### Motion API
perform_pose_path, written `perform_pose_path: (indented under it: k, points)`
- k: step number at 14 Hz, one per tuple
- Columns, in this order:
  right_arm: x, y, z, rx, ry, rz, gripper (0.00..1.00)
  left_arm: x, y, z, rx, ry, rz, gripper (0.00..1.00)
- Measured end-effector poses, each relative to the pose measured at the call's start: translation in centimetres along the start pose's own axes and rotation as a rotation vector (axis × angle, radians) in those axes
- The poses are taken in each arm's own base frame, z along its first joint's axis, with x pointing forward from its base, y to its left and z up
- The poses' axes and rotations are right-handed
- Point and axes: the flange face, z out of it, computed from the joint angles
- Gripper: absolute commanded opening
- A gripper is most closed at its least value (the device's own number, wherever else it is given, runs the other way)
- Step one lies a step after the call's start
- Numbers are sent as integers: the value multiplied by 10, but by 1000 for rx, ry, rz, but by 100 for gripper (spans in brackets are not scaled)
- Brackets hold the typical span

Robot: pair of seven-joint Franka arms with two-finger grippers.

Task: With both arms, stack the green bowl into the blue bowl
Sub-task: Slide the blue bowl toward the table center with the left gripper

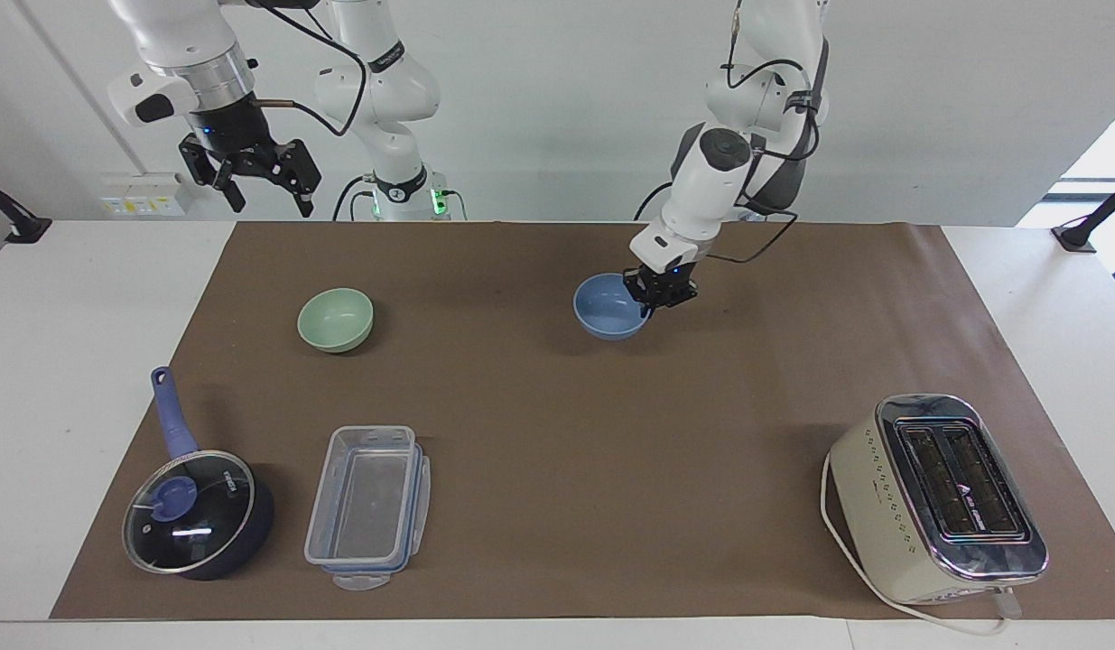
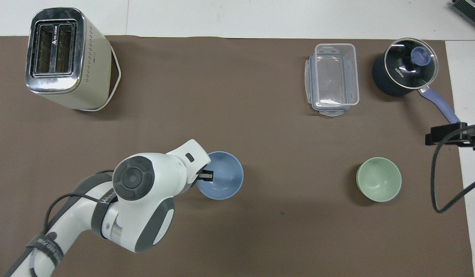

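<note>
My left gripper needs to release the blue bowl, now held low over the mat's middle, on the brown mat, slightly nearer the green bowl (image 2: 245,176).
The blue bowl (image 1: 607,311) (image 2: 222,177) is upright, low over the middle of the brown mat. My left gripper (image 1: 652,302) (image 2: 206,176) is shut on the bowl's rim, at the side toward the left arm's end. I cannot tell whether the bowl touches the mat. The green bowl (image 1: 335,319) (image 2: 379,179) sits upright on the mat toward the right arm's end, with nothing near it. My right gripper (image 1: 268,203) waits open, high over the mat's side edge by the saucepan's handle, holding nothing.
A cream toaster (image 1: 936,496) (image 2: 64,57) stands at the left arm's end, farther from the robots than the bowls. A clear lidded container (image 1: 367,506) (image 2: 333,79) and a dark blue saucepan (image 1: 196,510) (image 2: 404,71) lie farther out than the green bowl.
</note>
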Motion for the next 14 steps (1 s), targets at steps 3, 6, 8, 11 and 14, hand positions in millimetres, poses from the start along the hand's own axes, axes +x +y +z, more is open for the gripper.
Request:
perform_pose_path:
  k: [3,6,8,11,14]
  points:
    - [0,0,0,0,0,0,100,-1,18,24,-16,39,11,0]
    - [0,0,0,0,0,0,100,10,23,24,-24,55,9,0]
    - [0,0,0,0,0,0,100,10,34,32,-25,47,7,0]
    - [0,0,0,0,0,0,100,4,46,50,-17,20,17,48]
    - [0,0,0,0,0,0,100,0,52,59,-15,4,16,100]
